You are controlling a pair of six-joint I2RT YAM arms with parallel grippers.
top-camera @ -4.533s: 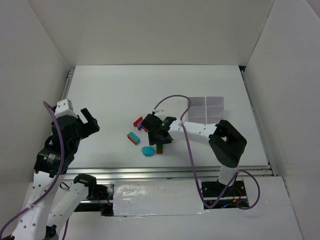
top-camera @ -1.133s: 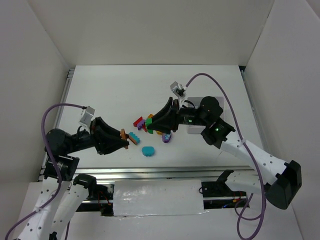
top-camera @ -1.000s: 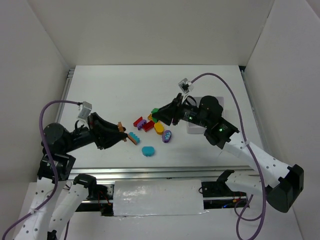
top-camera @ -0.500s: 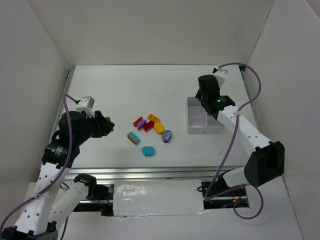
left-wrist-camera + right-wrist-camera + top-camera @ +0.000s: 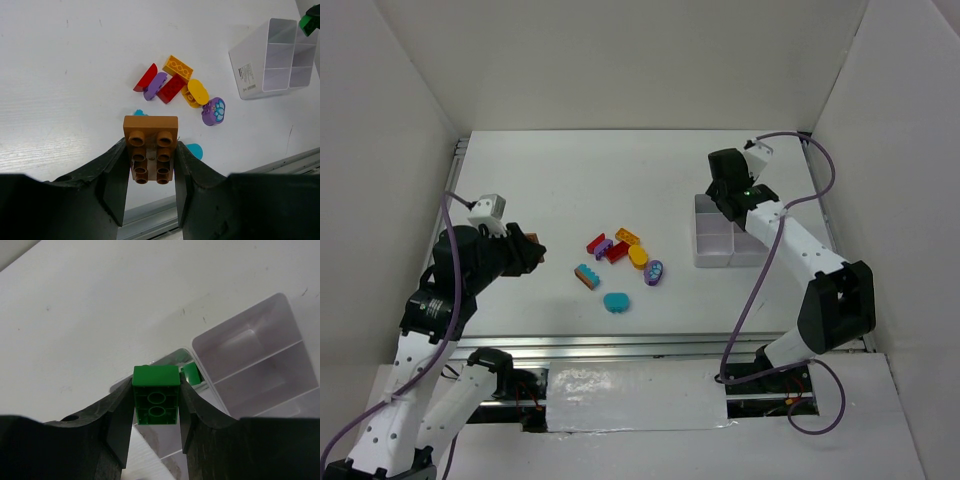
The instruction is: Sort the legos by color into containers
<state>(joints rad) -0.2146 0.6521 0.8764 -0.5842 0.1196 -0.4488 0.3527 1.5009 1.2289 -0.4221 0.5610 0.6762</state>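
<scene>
I will let go of the green brick with my right gripper in the tray's far compartment (image 5: 707, 207) (image 5: 159, 389), beside the second green piece that lies there.
My left gripper (image 5: 150, 172) is shut on an orange-brown studded brick (image 5: 151, 142), held above the table left of the pile (image 5: 530, 250). My right gripper (image 5: 156, 415) is shut on a green brick (image 5: 156, 397) and hovers over the far left corner of the white compartment tray (image 5: 712, 256). A second green piece (image 5: 191, 374) lies in the compartment below it. On the table lie a red brick (image 5: 617, 251), a yellow-orange brick (image 5: 627, 237), a yellow oval (image 5: 638, 257), a purple oval (image 5: 654, 272), a teal brick (image 5: 587, 276) and a teal oval (image 5: 616, 301).
White walls enclose the table on three sides. A metal rail (image 5: 620, 345) runs along the near edge in front of the arm bases. The tray's other compartments (image 5: 250, 342) look empty.
The right arm carried the green brick from the pile over to the tray. The left arm drew back to the left with the orange-brown brick. Both grips closed.
</scene>
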